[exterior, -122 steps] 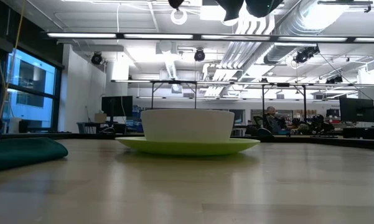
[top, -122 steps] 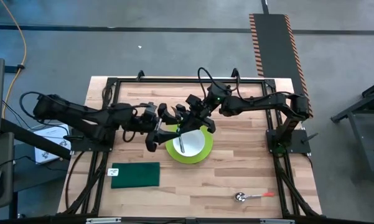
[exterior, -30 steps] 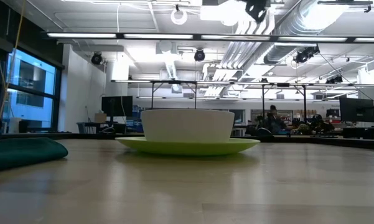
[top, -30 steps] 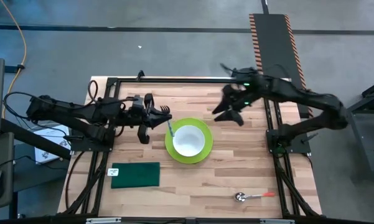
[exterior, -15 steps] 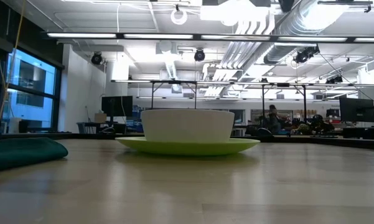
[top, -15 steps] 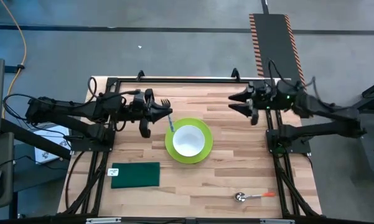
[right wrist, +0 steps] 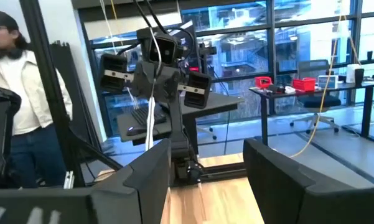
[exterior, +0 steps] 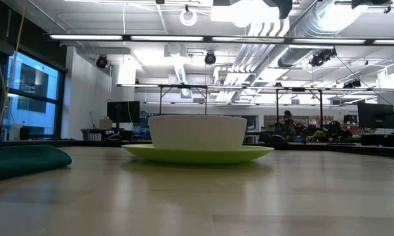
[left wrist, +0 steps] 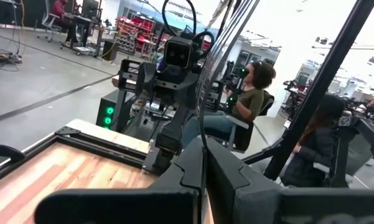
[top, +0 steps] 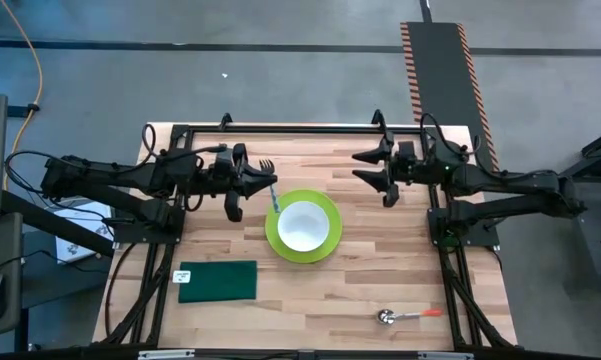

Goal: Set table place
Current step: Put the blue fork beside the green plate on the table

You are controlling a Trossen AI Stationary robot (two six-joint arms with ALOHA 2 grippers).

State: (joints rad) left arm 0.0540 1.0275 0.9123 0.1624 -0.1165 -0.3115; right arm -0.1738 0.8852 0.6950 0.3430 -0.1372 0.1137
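The loose end of the fork's blue handle [top: 276,208] [right wrist: 150,138] is next for my right gripper, which should go and close there so my left gripper can let go of it.
My left gripper [top: 256,181] hovers just left of the far-left rim of a lime-green plate [top: 326,240] and is shut on a fork [top: 271,186] with silver tines and a blue handle. A white bowl [top: 302,224] sits in the plate, which rests on the wooden table [top: 380,280]; both also show in the low view [exterior: 197,133]. My right gripper [top: 373,169] is open and empty, high over the table's far right part. Its two fingers stand apart in the right wrist view [right wrist: 205,180]. My left gripper pinches the fork between its two fingers at the neck [top: 268,179], between the tines and the blue handle. The fingers come from the table's left, about level, and lie across the fork. The tines [top: 266,164] point toward the far edge, the handle [top: 275,202] toward the plate. The fork is lifted clear.
A folded dark green cloth [top: 217,281] lies near the table's front left. A spoon with a red handle [top: 408,316] lies near the front right. A black frame [top: 300,128] runs along the table's far edge. People show in the room beyond the table.
My right gripper has drawn back from beside the plate toward the table's far right, and the arm has folded back over the right edge. My left gripper has stayed by the plate with the fork, whose tines now reach a little farther toward the far edge.
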